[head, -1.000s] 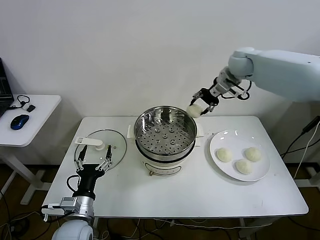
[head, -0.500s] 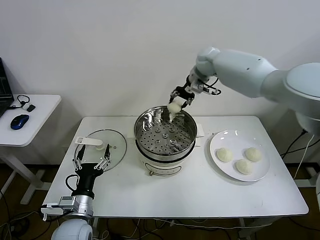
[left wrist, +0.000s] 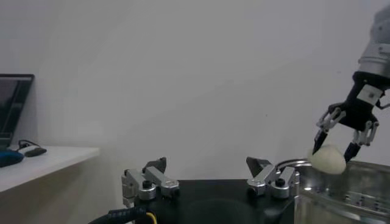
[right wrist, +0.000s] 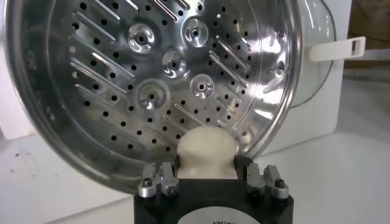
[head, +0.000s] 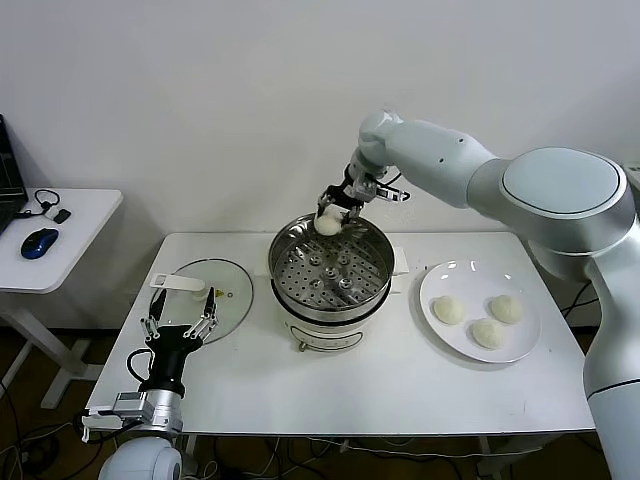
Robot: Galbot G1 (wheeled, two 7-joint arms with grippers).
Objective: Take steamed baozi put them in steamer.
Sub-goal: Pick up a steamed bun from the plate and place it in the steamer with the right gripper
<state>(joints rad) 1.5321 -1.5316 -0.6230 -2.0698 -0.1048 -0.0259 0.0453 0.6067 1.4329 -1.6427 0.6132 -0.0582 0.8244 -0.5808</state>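
Next, my right gripper sets the baozi down on the far part of the steamer's perforated tray (head: 330,246) (right wrist: 187,120). It is now held above the steamer's far rim.
My right gripper (head: 330,211) is shut on a cream-white baozi (head: 327,225) and holds it above the far rim of the shiny steel steamer (head: 283,280). The right wrist view shows the baozi (right wrist: 206,152) between the fingers, with the steamer's perforated tray (right wrist: 152,85) below, holding no buns. In the left wrist view the held baozi (left wrist: 326,159) hangs over the steamer's rim (left wrist: 304,167). Three more baozi (head: 449,310) lie on the white plate (head: 437,281) to the right. My left gripper (head: 180,322) is open and parked near the table's front left.
A flat glass lid (head: 235,300) with a white handle lies left of the steamer. A small side table (head: 90,215) with a blue mouse (head: 39,243) stands at the far left. A wall is close behind the table.
My right gripper has carried the baozi leftward from beside the steamer's right rim to over its far rim. The left arm has moved slightly to the left.
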